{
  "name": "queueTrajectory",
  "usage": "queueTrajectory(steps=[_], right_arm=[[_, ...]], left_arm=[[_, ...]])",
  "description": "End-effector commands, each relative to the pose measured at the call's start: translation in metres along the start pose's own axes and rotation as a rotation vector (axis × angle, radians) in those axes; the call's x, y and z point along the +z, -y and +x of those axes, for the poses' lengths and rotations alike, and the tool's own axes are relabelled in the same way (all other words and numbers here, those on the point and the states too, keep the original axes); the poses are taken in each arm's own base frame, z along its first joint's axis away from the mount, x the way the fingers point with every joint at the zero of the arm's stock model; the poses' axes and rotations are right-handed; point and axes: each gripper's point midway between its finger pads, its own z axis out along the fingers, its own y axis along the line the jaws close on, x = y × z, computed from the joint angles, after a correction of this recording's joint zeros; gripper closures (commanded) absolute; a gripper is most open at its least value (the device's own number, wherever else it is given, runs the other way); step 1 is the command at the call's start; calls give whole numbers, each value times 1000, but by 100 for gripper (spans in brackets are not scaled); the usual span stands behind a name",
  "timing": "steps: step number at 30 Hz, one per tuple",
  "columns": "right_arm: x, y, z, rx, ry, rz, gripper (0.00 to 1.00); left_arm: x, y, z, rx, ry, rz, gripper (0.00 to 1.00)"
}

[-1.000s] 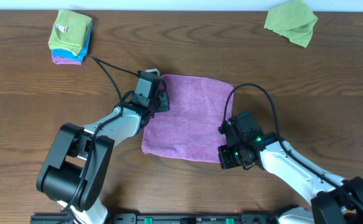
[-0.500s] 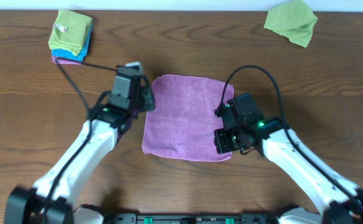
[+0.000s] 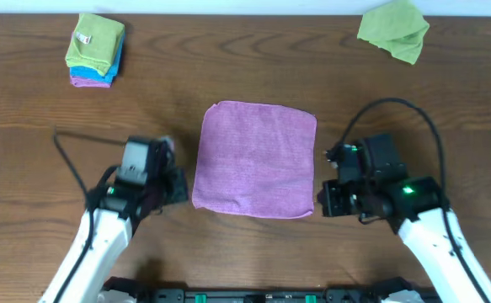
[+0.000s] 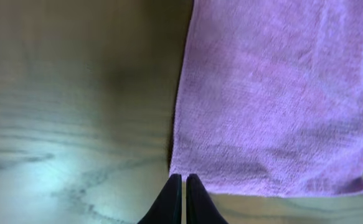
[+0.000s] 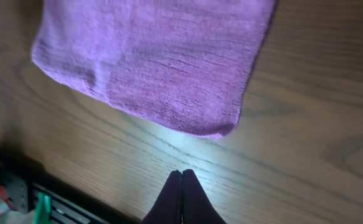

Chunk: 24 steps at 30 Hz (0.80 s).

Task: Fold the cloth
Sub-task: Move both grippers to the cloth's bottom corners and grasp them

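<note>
The left gripper's closed fingers are just off the cloth's near corner, so it should open them and pinch that corner (image 3: 197, 203) before both grippers lift the cloth's edge.
The lilac-purple cloth (image 3: 256, 160) lies flat in the middle of the table as a rough square. My left gripper (image 3: 178, 187) hovers just off its lower left edge, shut and holding nothing. In the left wrist view the closed tips (image 4: 183, 178) sit right by the cloth's (image 4: 268, 93) near corner, over bare wood. My right gripper (image 3: 323, 200) is beside the lower right corner, also shut and empty. In the right wrist view the tips (image 5: 182, 172) are a short way from the cloth's (image 5: 156, 56) corner.
A stack of small green, blue and purple folded squares (image 3: 95, 50) sits at the back left. A crumpled lime-green cloth (image 3: 392, 29) lies at the back right. The table's front edge with a black rail (image 3: 262, 295) runs close behind both arms.
Both arms have drawn back from the cloth: the left from its upper left corner down and to the left, the right off its lower right corner to the right. The cloth stays flat.
</note>
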Motion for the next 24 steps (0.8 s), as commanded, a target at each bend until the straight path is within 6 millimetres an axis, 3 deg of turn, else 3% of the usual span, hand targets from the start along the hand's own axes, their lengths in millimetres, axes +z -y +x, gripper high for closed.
queueTrajectory(steps=[1,6,7,8,9,10,16,24], right_arm=[[-6,-4,3,9,18,-78,99],[8,-3,22,71,-31,-175,98],[11,-3,25,83,-39,-187,94],[13,-2,27,101,-47,-189,78],[16,0,30,122,-57,-188,76],[18,2,32,139,-62,-186,76],[21,7,32,171,-52,-183,78],[22,10,26,160,-28,-171,76]], left_arm=[[8,2,22,-32,-38,144,94],[25,-1,32,-58,-10,259,94],[26,-2,32,-57,-5,261,94],[28,-3,32,-56,-3,261,92],[30,-4,34,-59,-10,259,84],[31,-5,36,-64,-20,255,75],[41,-7,47,-58,-79,266,70],[55,-8,44,-58,-89,280,71]])
